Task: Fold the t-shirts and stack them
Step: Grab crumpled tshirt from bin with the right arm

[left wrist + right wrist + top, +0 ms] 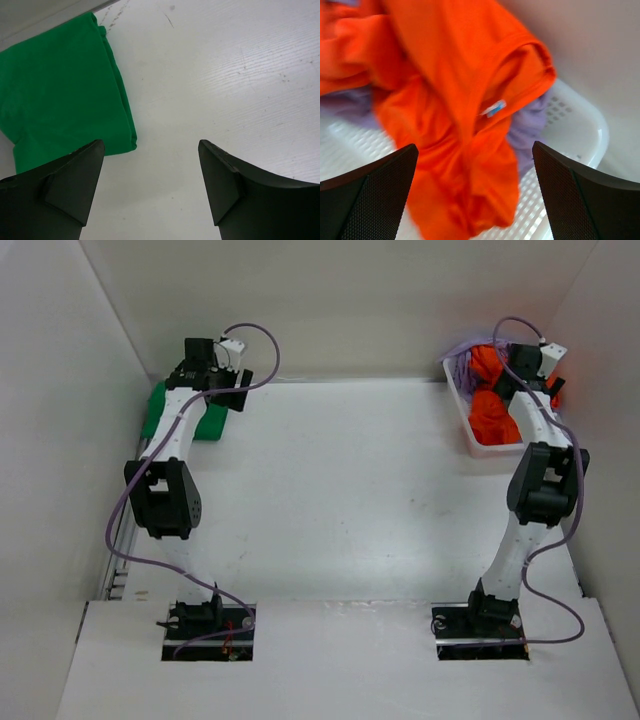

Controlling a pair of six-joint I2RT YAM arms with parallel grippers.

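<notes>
The orange t-shirt's fold [508, 397] [470, 154] beside its small blue and white tag, above the bottom of the white mesh basket, will be gripped next by my right gripper.
The green t-shirt [211, 421] lies folded at the table's far left corner; it fills the upper left of the left wrist view [60, 85]. My left gripper [150, 150] is open and empty above bare table just right of the shirt's edge; it is near the far left in the top view [240, 390]. The bright orange t-shirt [455, 100] lies crumpled in the white mesh basket [575, 125] on top of the lavender t-shirt [527, 130]. My right gripper [475, 155] is open and empty right above the orange shirt [492, 405].
The basket [472, 440] stands at the table's far right corner against the walls. White walls enclose the table on the left, back and right. Both arms reach from their bases at the near edge to the far side.
</notes>
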